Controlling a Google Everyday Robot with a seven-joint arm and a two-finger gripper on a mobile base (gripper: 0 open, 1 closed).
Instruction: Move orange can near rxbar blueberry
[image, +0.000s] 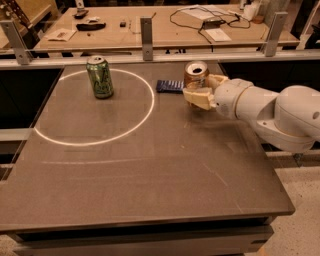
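Note:
Next, my gripper lets go of the orange can upright on the table (209, 99) beside the rxbar blueberry's end nearest my white arm.
The orange can (195, 74) stands upright at the far right of the dark table, its silver top showing. My gripper (199, 89) comes in from the right and is shut on the can, with pale fingers (198, 96) on either side of it. The rxbar blueberry (170, 86), a flat dark blue bar, lies on the table just left of the can, its right end hidden behind the can.
A green can (100, 77) stands inside a white circle (145, 116) on the left half of the table (150, 175). A metal rail (146, 31) and a cluttered workbench (165, 22) run behind. My white arm (270, 112) overhangs the table's right edge.

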